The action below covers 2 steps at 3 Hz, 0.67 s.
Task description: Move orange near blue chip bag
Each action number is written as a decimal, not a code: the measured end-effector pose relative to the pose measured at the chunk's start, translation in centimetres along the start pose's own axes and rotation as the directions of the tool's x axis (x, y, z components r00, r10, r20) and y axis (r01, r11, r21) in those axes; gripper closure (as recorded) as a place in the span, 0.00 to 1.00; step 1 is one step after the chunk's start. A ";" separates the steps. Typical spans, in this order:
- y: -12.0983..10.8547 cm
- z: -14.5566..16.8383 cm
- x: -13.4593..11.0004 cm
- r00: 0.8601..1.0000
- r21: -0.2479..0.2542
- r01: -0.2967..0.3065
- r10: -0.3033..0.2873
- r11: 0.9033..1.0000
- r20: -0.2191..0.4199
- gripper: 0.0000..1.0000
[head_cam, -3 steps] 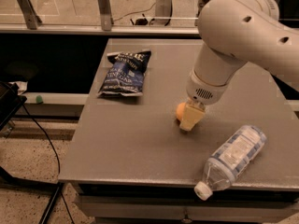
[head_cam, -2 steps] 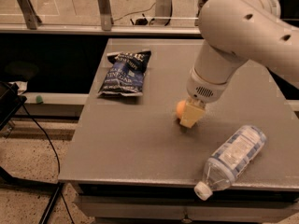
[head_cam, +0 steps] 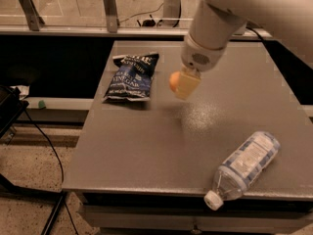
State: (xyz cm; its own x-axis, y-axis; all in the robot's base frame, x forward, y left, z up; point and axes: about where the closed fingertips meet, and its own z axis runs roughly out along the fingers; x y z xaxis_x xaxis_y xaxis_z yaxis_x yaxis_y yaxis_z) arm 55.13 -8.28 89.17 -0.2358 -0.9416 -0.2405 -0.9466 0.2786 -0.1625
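Note:
The orange will be let go from my gripper on the grey table, snug against the gripper-side edge of the blue chip bag [head_cam: 155, 77].
The orange [head_cam: 173, 81] is held between the pale yellow fingers [head_cam: 187, 84] of my gripper [head_cam: 182, 85], lifted above the grey table [head_cam: 161, 146]. Only its left side shows past the fingers. The blue chip bag [head_cam: 131, 76] lies flat at the table's back left, a short way left of the orange. The gripper hangs from the big white arm [head_cam: 230, 9] that comes in from the upper right.
A clear plastic water bottle [head_cam: 243, 167] with a white label lies on its side near the table's front right edge, cap toward the front. A dark gap and a railing run behind the table. Cables lie on the floor at left.
The gripper has lifted the orange off the table and carried it left and back, toward the blue chip bag. The bottle and bag have not moved on the table.

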 end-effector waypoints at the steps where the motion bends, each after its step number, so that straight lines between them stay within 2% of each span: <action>1: -3.4 1.3 -4.8 0.998 0.047 0.055 -0.057 0.997 0.038 1.00; 2: -3.9 1.6 -5.7 0.996 0.049 0.066 -0.068 0.997 0.048 1.00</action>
State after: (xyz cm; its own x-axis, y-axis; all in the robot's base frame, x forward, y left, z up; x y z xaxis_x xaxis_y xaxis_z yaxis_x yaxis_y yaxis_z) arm 60.45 -3.73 89.65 -0.1595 -0.9482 -0.2748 -0.9483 0.2246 -0.2244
